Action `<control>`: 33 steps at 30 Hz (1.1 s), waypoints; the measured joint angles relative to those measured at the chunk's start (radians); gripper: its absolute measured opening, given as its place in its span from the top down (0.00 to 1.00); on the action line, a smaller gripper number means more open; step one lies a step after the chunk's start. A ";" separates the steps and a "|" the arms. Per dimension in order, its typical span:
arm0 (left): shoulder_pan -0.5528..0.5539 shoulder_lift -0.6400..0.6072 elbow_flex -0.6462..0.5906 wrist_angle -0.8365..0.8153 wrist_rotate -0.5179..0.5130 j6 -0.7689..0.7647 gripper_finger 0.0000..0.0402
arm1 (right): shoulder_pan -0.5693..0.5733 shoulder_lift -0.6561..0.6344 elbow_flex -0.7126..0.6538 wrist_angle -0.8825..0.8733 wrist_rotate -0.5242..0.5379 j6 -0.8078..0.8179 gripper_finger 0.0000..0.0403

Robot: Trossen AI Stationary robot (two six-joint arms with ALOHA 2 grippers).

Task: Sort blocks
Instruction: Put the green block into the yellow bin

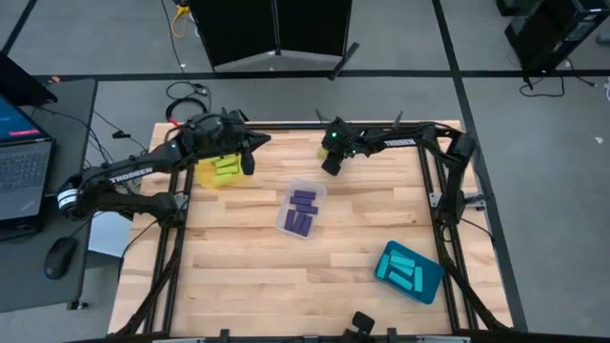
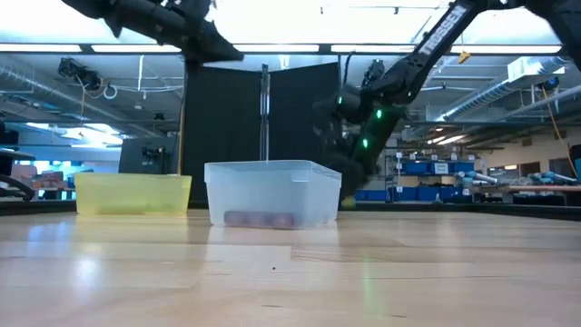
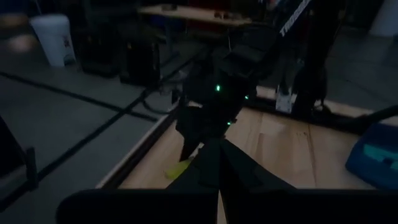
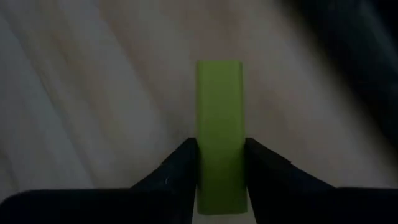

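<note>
The lime-green block in my right gripper, now down near the table's far edge, will be let go among the other lime-green blocks in the yellow tray (image 1: 233,166).
A lime-green block (image 4: 219,124) sits between the fingers of my right gripper (image 4: 221,146), close to the table's far edge (image 1: 322,151). My right gripper (image 1: 330,166) reaches down to the tabletop there. My left gripper (image 1: 247,162) hangs shut and empty beside the yellow tray (image 1: 221,170), which holds lime-green blocks. Purple blocks (image 1: 301,211) lie in the clear tray (image 1: 289,225) at mid-table. Cyan blocks (image 1: 404,270) lie in the teal tray (image 1: 431,282) near the right front corner. My right gripper pinches the lime-green block by its two long sides at one end (image 4: 219,180), one finger (image 4: 184,163) on each side. The fingers slant down from above, and the block points out past the fingertips. Its free end (image 3: 177,169) is low at the tabletop.
The three trays stand apart on the wooden table. Bare wood lies between them and along the near edge (image 1: 286,305). A laptop (image 1: 19,162) and a mouse (image 1: 59,255) sit on a side table to the left. Cables run behind the far edge.
</note>
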 joint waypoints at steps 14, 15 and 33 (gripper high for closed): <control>0.000 -0.278 0.000 -0.039 0.008 -0.040 0.99 | 0.144 0.013 0.178 0.266 -0.082 0.137 0.71; 0.000 -0.295 0.000 -0.041 0.008 -0.047 0.99 | 0.159 0.037 0.215 0.274 -0.080 0.138 0.71; 0.000 -0.495 0.001 -0.131 0.010 -0.085 0.99 | 0.249 0.591 0.956 0.292 -0.162 0.268 0.71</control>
